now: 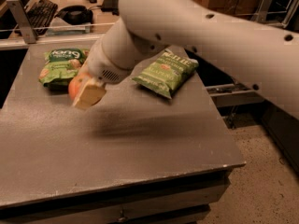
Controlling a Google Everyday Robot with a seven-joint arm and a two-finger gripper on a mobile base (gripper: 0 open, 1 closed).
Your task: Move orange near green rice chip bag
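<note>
Next, I let go of the orange, now held a little above the table, on the table, against the green rice chip bag's side (89, 67) that faces the olive-green bag.
The orange (74, 86) is held in my gripper (86, 91), a little above the grey table (140, 139), left of its middle. Only the orange's left side shows past the cream finger (90, 95). The green rice chip bag (63, 64) with white lettering lies at the table's far left, just behind and left of the orange. My white arm reaches in from the upper right and covers part of the far table.
A flatter olive-green bag (167, 71) lies at the far middle-right of the table. Behind the table are a rail, a keyboard (39, 10) and headphones (74, 14). The floor drops off at the right edge.
</note>
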